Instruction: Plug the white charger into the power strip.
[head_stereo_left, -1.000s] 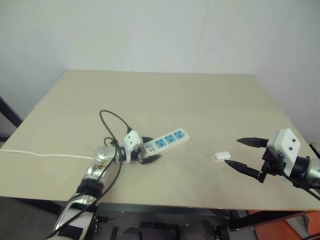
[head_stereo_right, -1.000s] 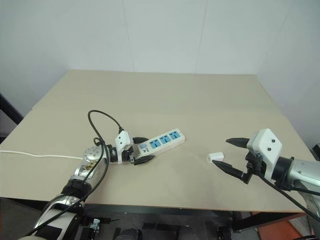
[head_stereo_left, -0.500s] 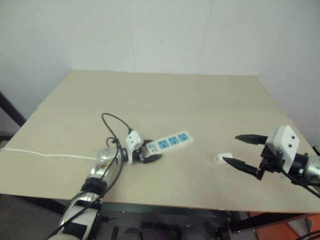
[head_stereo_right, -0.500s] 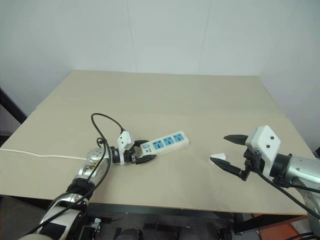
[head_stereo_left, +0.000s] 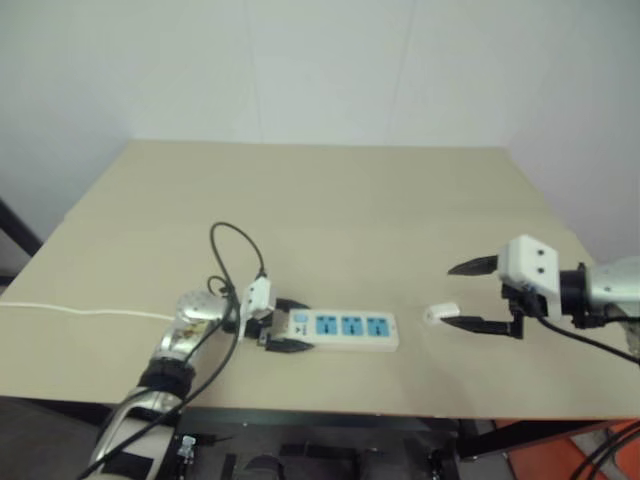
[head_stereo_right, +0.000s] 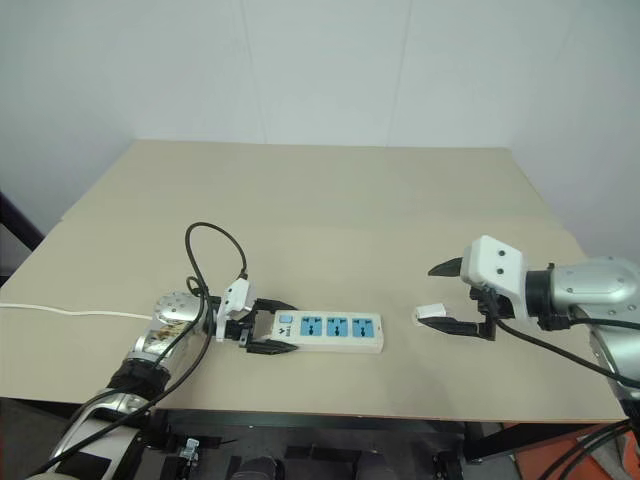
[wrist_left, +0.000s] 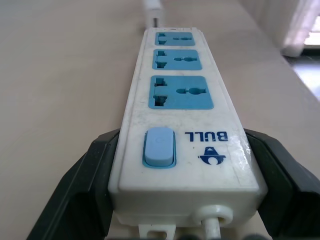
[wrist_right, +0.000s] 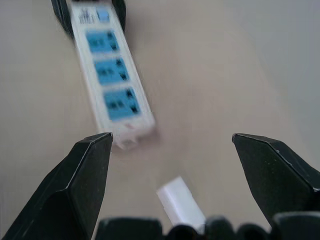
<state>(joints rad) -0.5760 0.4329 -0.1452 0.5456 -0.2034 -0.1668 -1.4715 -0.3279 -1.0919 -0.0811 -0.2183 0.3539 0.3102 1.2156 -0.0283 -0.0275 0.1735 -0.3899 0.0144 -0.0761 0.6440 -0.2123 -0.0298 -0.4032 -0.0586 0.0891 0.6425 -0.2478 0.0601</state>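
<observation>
Next, my right gripper will go to the white charger just past the power strip's loose end and close on the white charger's long sides (head_stereo_left: 441, 313) (wrist_right: 181, 201).
The power strip (head_stereo_left: 345, 328) lies flat near the table's front edge, its blue sockets facing up and running left to right. My left gripper (head_stereo_left: 280, 330) is shut on its switch end; in the left wrist view one black finger (wrist_left: 85, 185) presses each side of the power strip (wrist_left: 180, 115). The white charger (head_stereo_left: 442, 312) lies on the table just past the strip's free end. My right gripper (head_stereo_left: 450, 295) stands open just right of the charger, whose right end lies by the nearer fingertip. The right wrist view has the charger (wrist_right: 180, 202) low between the wide fingers and the strip (wrist_right: 112, 75) beyond.
The strip's thin white cord (head_stereo_left: 80, 310) runs left across the beige table (head_stereo_left: 330, 200) to its left edge. The table's front edge is close below the strip. White walls stand behind and to the right.
My left gripper has closed on the strip, pulled it nearer and swung it square to the front edge. The right gripper has moved left to the charger and turned its fingers.
</observation>
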